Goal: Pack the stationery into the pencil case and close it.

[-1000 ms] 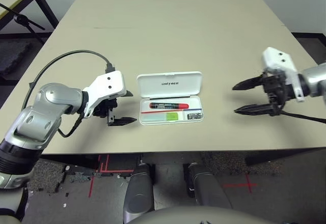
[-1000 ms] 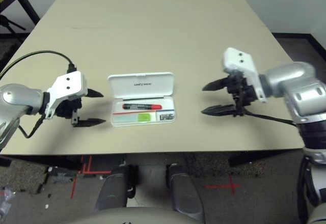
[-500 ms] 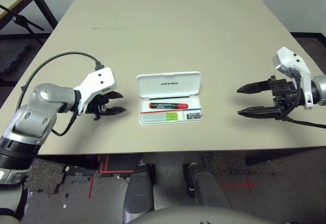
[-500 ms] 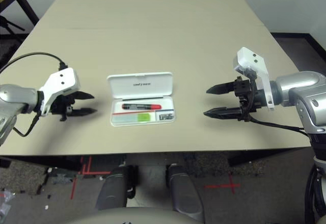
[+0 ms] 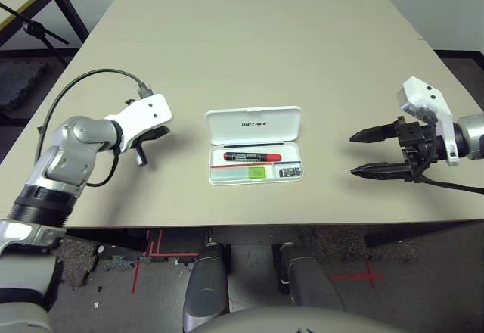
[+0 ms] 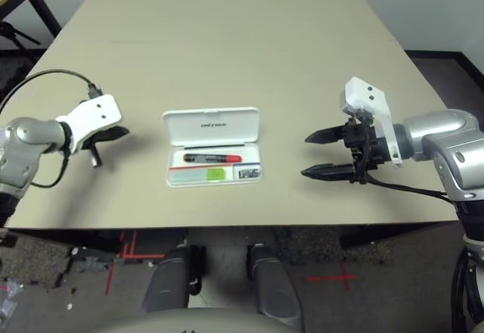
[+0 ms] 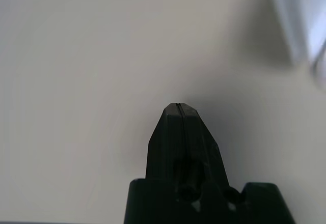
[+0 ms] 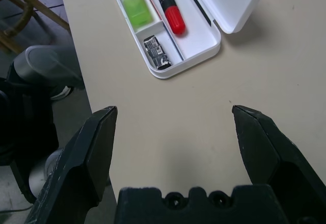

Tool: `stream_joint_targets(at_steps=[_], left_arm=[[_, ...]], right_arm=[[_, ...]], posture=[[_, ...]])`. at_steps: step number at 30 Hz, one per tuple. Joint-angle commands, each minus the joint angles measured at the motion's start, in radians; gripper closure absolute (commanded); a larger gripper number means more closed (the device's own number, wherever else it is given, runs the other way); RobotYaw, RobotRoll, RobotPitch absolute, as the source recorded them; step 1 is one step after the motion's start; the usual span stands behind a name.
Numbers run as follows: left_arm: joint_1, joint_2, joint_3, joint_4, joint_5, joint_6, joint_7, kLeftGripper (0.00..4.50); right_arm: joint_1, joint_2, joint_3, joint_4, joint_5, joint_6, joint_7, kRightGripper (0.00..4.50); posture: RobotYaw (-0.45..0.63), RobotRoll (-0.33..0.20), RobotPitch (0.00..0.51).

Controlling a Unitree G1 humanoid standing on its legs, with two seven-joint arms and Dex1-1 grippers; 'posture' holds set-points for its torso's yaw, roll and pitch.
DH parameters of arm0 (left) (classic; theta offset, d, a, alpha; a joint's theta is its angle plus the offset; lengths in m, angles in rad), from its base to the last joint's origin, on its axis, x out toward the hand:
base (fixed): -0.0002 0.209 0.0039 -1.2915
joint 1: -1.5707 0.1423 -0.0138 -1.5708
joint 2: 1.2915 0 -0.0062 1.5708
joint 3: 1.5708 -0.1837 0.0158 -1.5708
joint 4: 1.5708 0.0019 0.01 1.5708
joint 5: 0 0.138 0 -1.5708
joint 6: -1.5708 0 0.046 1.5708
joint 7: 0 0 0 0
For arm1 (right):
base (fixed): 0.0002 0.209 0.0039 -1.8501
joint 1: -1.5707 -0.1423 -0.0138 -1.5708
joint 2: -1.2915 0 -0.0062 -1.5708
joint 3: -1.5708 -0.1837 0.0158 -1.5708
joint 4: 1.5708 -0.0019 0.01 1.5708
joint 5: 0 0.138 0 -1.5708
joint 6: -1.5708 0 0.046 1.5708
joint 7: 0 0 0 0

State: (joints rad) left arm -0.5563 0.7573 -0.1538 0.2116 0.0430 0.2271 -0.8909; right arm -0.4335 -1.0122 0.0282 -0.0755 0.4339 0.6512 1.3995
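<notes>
I should set the lettered lid over the red marker and pale green highlighter (image 5: 255, 163) with my left gripper.
The white pencil case (image 5: 293, 155) lies open at the table's middle, its lettered lid (image 5: 254, 124) tilted back. Inside lie the red marker (image 5: 252, 156), the pale green highlighter (image 5: 249, 172) and the small eraser (image 5: 290, 172). My left gripper (image 5: 141, 154) is shut on nothing, left of the case and apart from it, its tips pointing down at the bare table (image 7: 76, 56). My right gripper (image 5: 352, 154) stands wide open to the right of the case, pointing toward it with nothing between its fingers. The right wrist view shows the case (image 8: 204, 51) with marker (image 8: 168, 5), highlighter (image 8: 133, 7) and eraser (image 8: 157, 52) ahead of the open gripper (image 8: 173, 112).
A black cable (image 5: 83, 91) loops from my left arm over the table. The table's front edge (image 5: 249, 225) runs just below the case. A dark-framed table (image 5: 30, 0) stands off the far left corner. Bare tabletop stretches behind the case.
My left gripper has shut and drawn back to the left, away from the case, turning its tips downward. The right gripper stays open and has shifted only slightly.
</notes>
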Motion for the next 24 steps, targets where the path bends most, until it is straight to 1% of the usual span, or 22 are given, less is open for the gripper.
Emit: stream_joint_targets(at_steps=[1, 3, 10, 20, 24], left_arm=[[-0.017, -0.026, 0.020, 0.036, -0.008, -0.021, 0.019, 4.48], [-0.025, -0.041, 0.013, 0.032, -0.013, -0.010, 0.011, 4.48], [-0.024, -0.095, 0.009, -0.039, -0.080, 0.036, -0.048, 4.48], [0.035, -0.095, -0.023, -0.202, -0.173, 0.091, -0.176, 4.48], [0.058, -0.107, -0.045, -0.254, -0.183, 0.114, -0.190, 4.48]], right_arm=[[-0.001, -0.008, 0.014, -0.001, -0.007, -0.007, -0.001, 0.00], [-0.003, -0.009, 0.017, 0.002, -0.012, -0.009, 0.001, 0.00], [-0.004, -0.016, 0.019, 0.009, -0.020, -0.014, 0.004, 0.00], [-0.019, -0.002, 0.035, 0.031, -0.036, -0.027, 0.005, 0.00], [-0.022, 0.005, 0.047, 0.038, -0.042, -0.036, 0.002, 0.00]], posture=[[-0.02, 0.000, 0.131], [-0.02, 0.000, 0.133], [-0.03, 0.000, 0.134], [-0.02, 0.000, 0.129], [-0.02, 0.000, 0.128]])
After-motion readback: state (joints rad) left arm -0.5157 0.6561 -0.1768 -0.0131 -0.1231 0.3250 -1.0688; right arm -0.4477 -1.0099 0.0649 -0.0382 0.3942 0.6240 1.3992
